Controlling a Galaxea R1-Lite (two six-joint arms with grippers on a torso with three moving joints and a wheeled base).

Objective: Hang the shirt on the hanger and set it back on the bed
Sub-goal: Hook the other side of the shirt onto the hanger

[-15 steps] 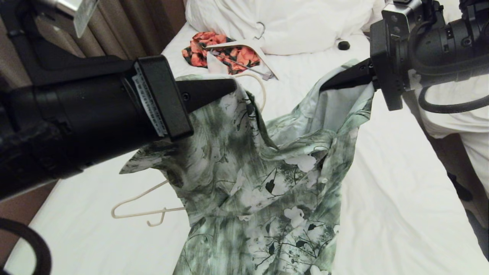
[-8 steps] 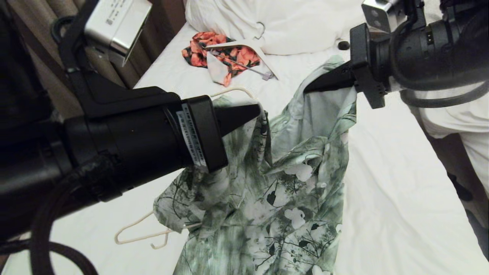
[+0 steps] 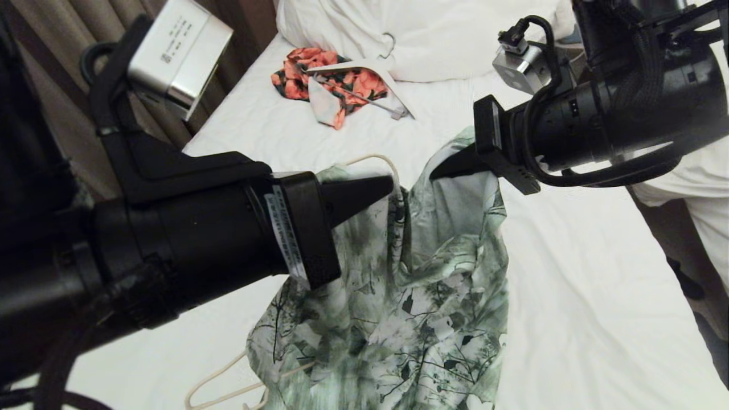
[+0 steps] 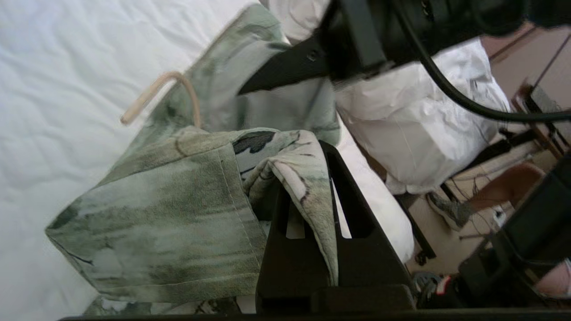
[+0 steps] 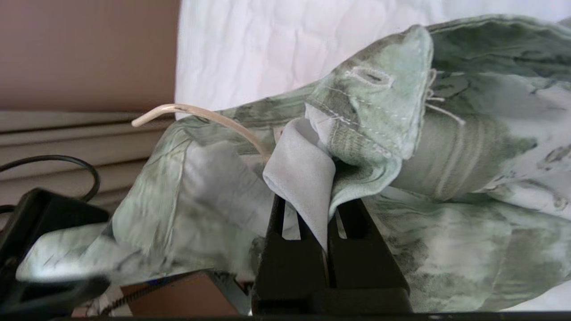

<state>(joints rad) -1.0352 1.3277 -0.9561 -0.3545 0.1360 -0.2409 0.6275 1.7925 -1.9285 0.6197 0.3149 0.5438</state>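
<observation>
Next, my right gripper lets go of the shirt's collar end low on the bed (image 3: 472, 287), at the right side of the shirt.
The green-and-white flowered shirt (image 3: 433, 285) hangs bunched above the bed (image 3: 569, 273), pinched by both grippers near its top. My left gripper (image 3: 390, 185) is shut on a fold of the shirt (image 4: 178, 223), with cloth draped over its tips (image 4: 312, 160). My right gripper (image 3: 435, 173) is shut on the collar end with a buttonhole (image 5: 370, 89), cloth squeezed between its jaws (image 5: 319, 200). The two gripper tips are close together. The cream hanger's hook (image 3: 381, 160) pokes out of the shirt top between them. Its lower wire (image 3: 228, 387) shows beneath the shirt's left side.
An orange-and-black garment on a thick white hanger (image 3: 336, 80) lies near the big white pillow (image 3: 444, 34). Curtains (image 3: 51, 34) hang along the left. A second bed with heaped white bedding (image 3: 700, 188) stands at the right, with a strip of floor between.
Both grippers have drawn toward each other, the right one coming left and down. The shirt top has narrowed and bunched, and the hanger's lower wire has slid nearer.
</observation>
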